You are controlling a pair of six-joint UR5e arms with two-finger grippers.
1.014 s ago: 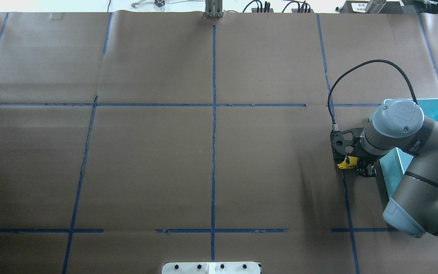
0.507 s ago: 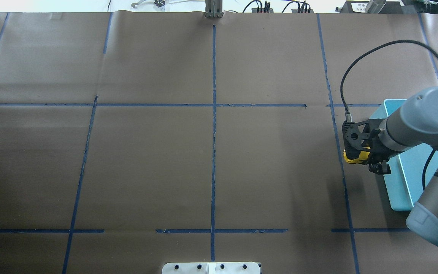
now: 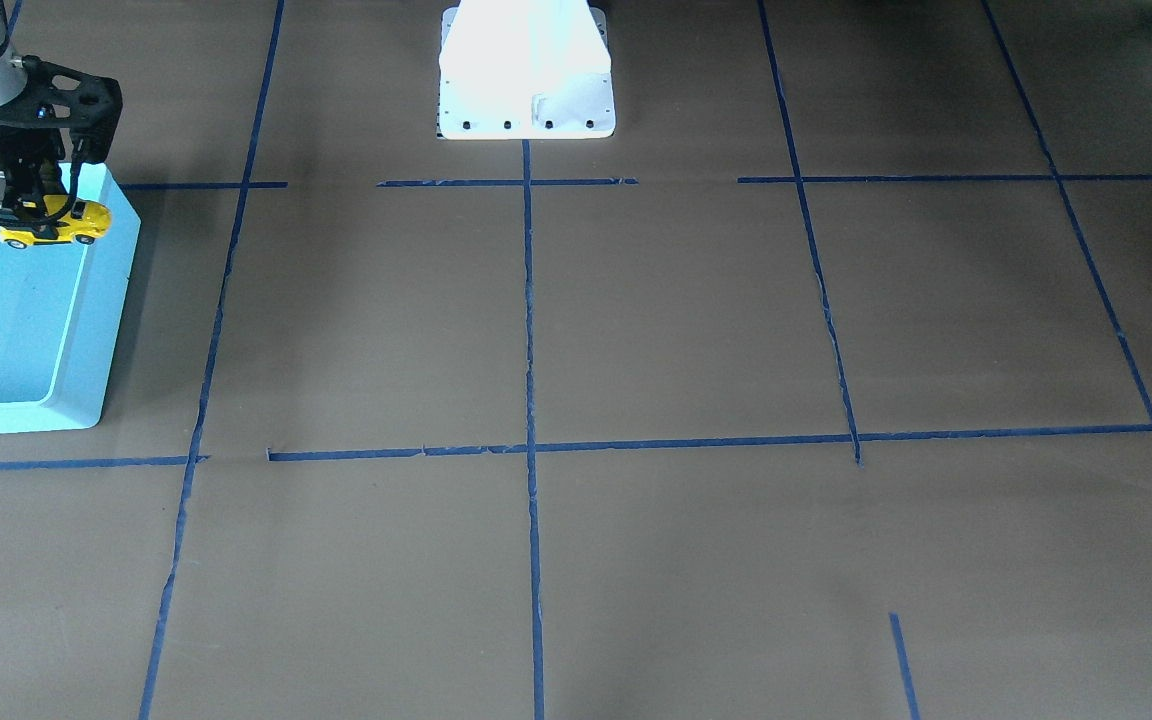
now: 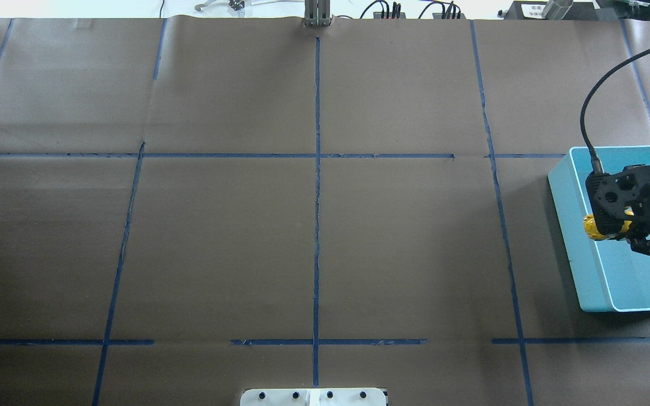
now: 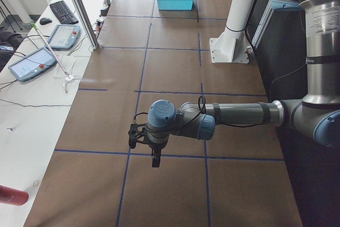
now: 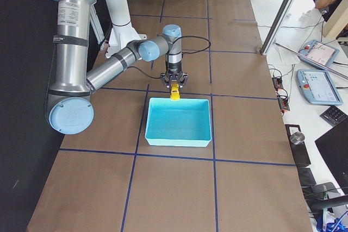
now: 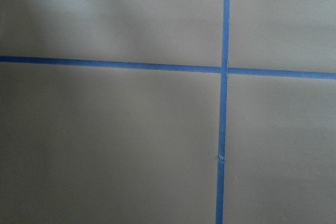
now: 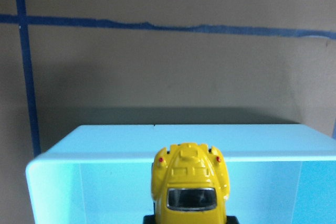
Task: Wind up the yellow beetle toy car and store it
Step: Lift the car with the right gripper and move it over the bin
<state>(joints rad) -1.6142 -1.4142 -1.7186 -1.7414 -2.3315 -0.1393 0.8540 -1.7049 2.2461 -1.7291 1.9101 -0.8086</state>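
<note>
Next, I release the yellow beetle toy car from my right gripper on the turquoise bin's bottom, near the bin's table-centre side [image 3: 1,302].
My right gripper [image 4: 632,234] is shut on the yellow beetle toy car [image 4: 591,225] and holds it in the air over the turquoise bin [image 4: 563,194], just inside the bin's wall on the table-centre side. The front-facing view shows the car [image 3: 44,225] level under the gripper [image 3: 29,203], above the bin [image 3: 101,330]. The right wrist view shows the car's rear [image 8: 190,184] over the bin's rim [image 8: 105,142]. In the right side view the car [image 6: 174,92] hangs at the bin's [image 6: 179,140] far wall. My left gripper [image 5: 154,159] shows only in the left side view, high over bare table; I cannot tell its state.
Brown paper with blue tape lines [image 4: 317,197] covers the table. The white robot base plate [image 3: 526,75] stands at the robot's edge. A metal post [image 4: 317,14] and cables sit at the far edge. Operator tablets [image 5: 29,62] lie on the side bench.
My right arm has carried the car to the right, from low over the table beside the bin to a spot above the bin's inside. The gripper stays shut on it.
</note>
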